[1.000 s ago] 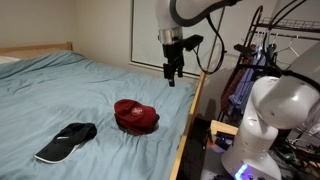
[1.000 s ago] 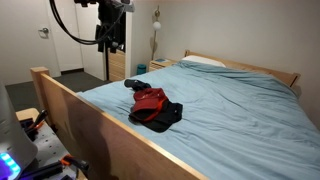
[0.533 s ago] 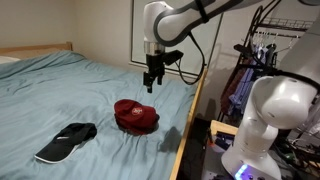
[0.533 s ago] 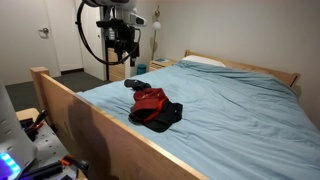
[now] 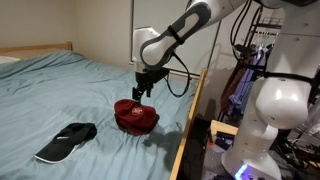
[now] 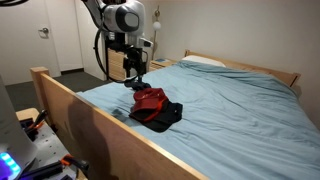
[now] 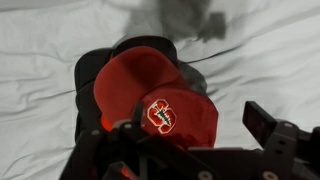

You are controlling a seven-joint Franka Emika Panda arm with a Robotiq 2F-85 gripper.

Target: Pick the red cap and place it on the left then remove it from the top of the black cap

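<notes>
I will close my gripper on the side of the red cap (image 5: 123, 105) (image 7: 134, 138), beside its white logo and facing the flat black cap.
The red cap (image 5: 135, 116) lies on the blue bedcover near the foot of the bed; it also shows in an exterior view (image 6: 150, 100). In the wrist view the red cap (image 7: 150, 95), with a white logo, rests on a rounder all-black cap (image 7: 90, 68). The flat black cap (image 5: 66, 142) with a light brim edge lies apart, to the left of the red cap. My gripper (image 5: 140, 93) is open and empty, just above the red cap. It also shows in an exterior view (image 6: 135, 74) and in the wrist view (image 7: 180, 135).
The wooden footboard (image 6: 90, 120) runs along the bed edge close to the caps, and it also shows in an exterior view (image 5: 190, 115). A white machine (image 5: 270, 120) and a clothes rack stand beyond it. Pillows (image 6: 205, 62) lie at the headboard.
The arm has swung down and in from high over the bed's edge. The gripper now hangs just above the red cap. The caps have not moved.
</notes>
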